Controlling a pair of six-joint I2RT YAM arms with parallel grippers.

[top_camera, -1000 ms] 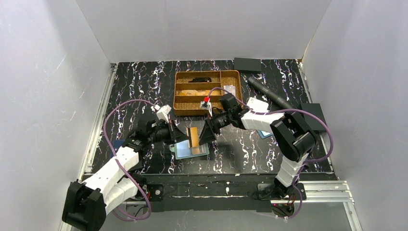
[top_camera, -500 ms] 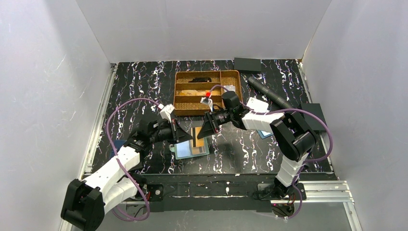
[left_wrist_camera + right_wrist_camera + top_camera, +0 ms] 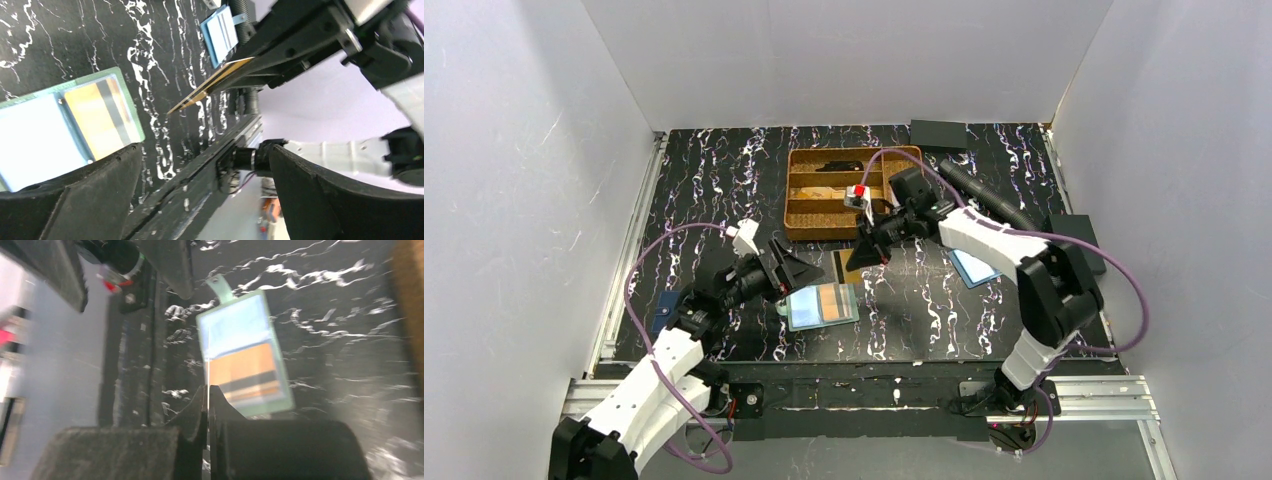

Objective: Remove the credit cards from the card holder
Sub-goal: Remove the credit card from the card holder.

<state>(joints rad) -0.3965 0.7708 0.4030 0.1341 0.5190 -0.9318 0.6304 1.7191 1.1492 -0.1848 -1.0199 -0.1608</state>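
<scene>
The orange-gold credit card in my right gripper should next be taken by my left gripper, which should close on that card's free edge (image 3: 836, 268) (image 3: 206, 88).
The teal-green card holder (image 3: 822, 306) lies flat on the table, with an orange-gold credit card (image 3: 830, 300) still in one of its clear pockets. The holder (image 3: 245, 360) also fills the middle of the right wrist view. My right gripper (image 3: 862, 255) is shut on another orange-gold credit card (image 3: 210, 85) and holds it edge-on in the air, behind the holder. In the right wrist view that card (image 3: 208, 360) is a thin line between the shut fingers of my right gripper (image 3: 207, 388). My left gripper (image 3: 796, 272) (image 3: 205, 150) is open and empty, just left of the holder (image 3: 65, 125). A dark blue card (image 3: 664, 312) lies at the left.
A brown divided tray (image 3: 796, 190) stands behind the right gripper. A blue holder with greyish panels (image 3: 974, 266) (image 3: 220, 27) lies to the right, under the right arm. A black tube (image 3: 984, 195) and black boxes (image 3: 937, 133) (image 3: 1079, 235) sit at the back right.
The left gripper opened, let go of the orange-gold card and drew back to the left. The right gripper shut on that card and carried it up toward the tray.
</scene>
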